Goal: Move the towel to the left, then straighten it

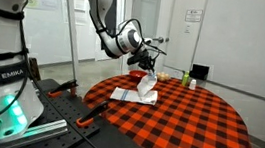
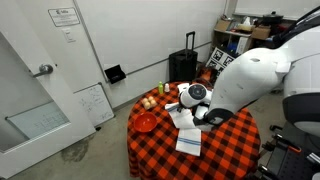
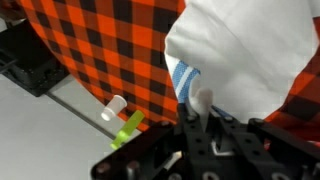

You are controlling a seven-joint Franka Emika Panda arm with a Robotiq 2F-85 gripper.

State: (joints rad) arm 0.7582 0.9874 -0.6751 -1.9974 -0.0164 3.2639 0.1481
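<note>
Next, the gripper releases the towel's edge on the bare checked cloth (image 1: 215, 108) in front of the black suitcase. The towel now hangs above the round table.
A white towel with blue stripes (image 1: 143, 89) hangs from my gripper (image 1: 149, 66) above the round table with the red and black checked cloth (image 1: 197, 127); its lower end rests on the cloth. In an exterior view the towel (image 2: 187, 137) lies stretched below the arm, the gripper itself hidden by the arm's wrist. In the wrist view the towel (image 3: 245, 60) fills the upper right and my gripper (image 3: 200, 105) is shut on a pinched fold of it.
A red bowl (image 2: 146, 122), eggs (image 2: 150, 101) and a bottle (image 1: 184, 80) sit at the table's edge. A black laptop-like item (image 1: 199, 72) stands at the back. A black suitcase (image 2: 182, 66) and a white door (image 2: 40, 80) are nearby.
</note>
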